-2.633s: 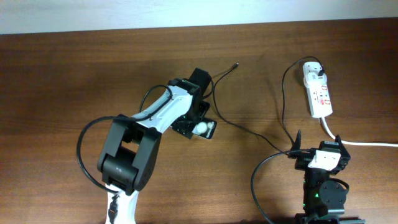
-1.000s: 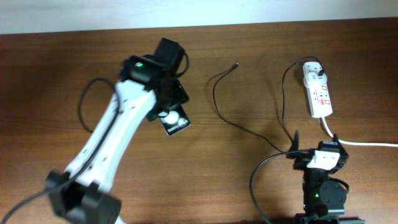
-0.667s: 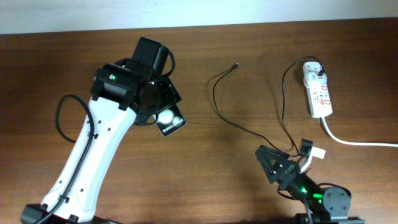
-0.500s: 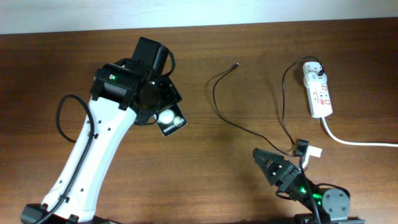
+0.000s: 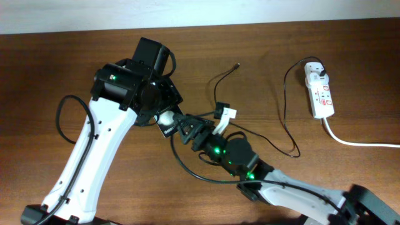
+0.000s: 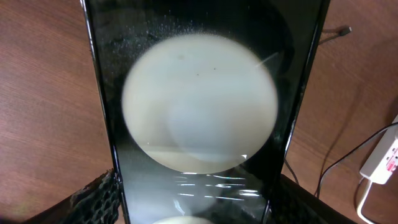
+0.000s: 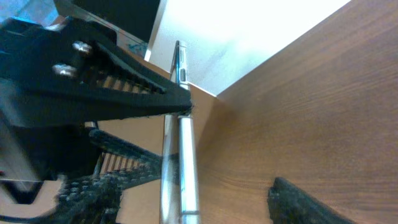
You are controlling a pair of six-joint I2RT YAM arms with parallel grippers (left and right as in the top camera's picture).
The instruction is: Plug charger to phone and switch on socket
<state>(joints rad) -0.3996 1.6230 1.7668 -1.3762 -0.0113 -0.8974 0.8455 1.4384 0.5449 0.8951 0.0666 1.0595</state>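
Next, I steady the phone with my right gripper while my left gripper, which now spans the phone's wide side, takes it by a thin edge [image 6: 100, 81].
My left gripper [image 6: 196, 202] is shut on the phone [image 6: 199, 106], a glossy black slab with a white round reflection that fills the left wrist view. Overhead, the phone [image 5: 167, 122] shows below the left wrist. My right gripper [image 5: 185, 130] is open right beside it. In the right wrist view the phone's thin metal edge [image 7: 180, 155] stands between the right gripper's [image 7: 193, 202] spread fingers. The charger's black cable [image 5: 284, 103] loops across the table. Its plug tip [image 5: 236, 64] lies loose, and its adapter [image 5: 315, 70] sits in the white socket [image 5: 321, 94] at far right.
The socket's thick white cord [image 5: 362, 143] runs off the right edge. The right arm [image 5: 281, 187] stretches diagonally from the front right over the cable's middle part. The left arm [image 5: 94, 156] rises from the front left. A pale wall edges the table's far side.
The right arm has swung from the front right across to the phone, its open gripper now at the phone's edge. The left arm, which had lifted the phone earlier, has stayed still lately.
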